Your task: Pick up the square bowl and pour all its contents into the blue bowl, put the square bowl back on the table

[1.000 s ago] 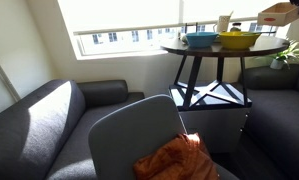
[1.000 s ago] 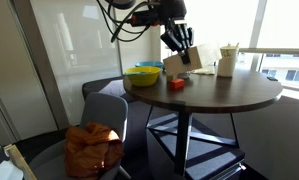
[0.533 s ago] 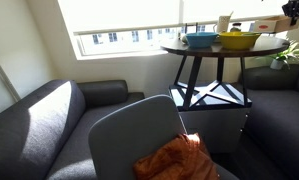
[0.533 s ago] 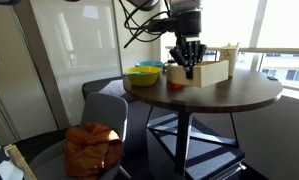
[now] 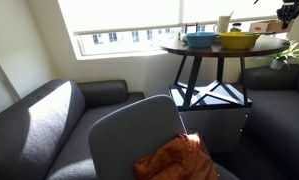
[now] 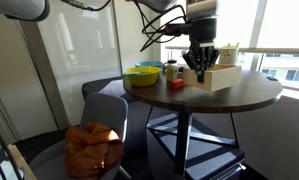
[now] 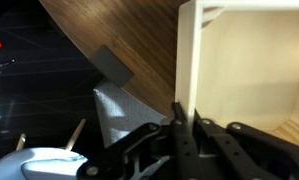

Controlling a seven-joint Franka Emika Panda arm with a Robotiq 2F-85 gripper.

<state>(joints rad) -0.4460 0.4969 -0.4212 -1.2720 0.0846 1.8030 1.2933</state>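
Observation:
Next, my gripper sets the square bowl down on the round dark table (image 5: pixel 269 36) next to the yellow bowl.
The square bowl (image 6: pixel 219 77), tan and boxy, is held upright just above the round dark table (image 6: pixel 204 98), right of the other bowls. My gripper (image 6: pixel 201 66) comes down from above and is shut on the bowl's near wall. In the wrist view the fingers (image 7: pixel 186 128) clamp that pale wall (image 7: pixel 187 60), and the part of the inside that shows (image 7: pixel 254 70) looks bare. The blue bowl (image 6: pixel 149 67) sits behind the yellow bowl (image 6: pixel 141 77) at the table's left. It also shows in an exterior view (image 5: pixel 200 40), well away from the gripper (image 5: pixel 287 12).
A white cup (image 6: pixel 229 57) stands just behind the square bowl. A small red object (image 6: pixel 176 85) lies on the table between the bowls. A grey chair with an orange cloth (image 6: pixel 92 148) is beside the table, and sofas (image 5: pixel 49 125) stand around it.
My gripper carried the square bowl rightward away from the blue and yellow bowls. The bowl went from tilted to upright and came down toward the tabletop.

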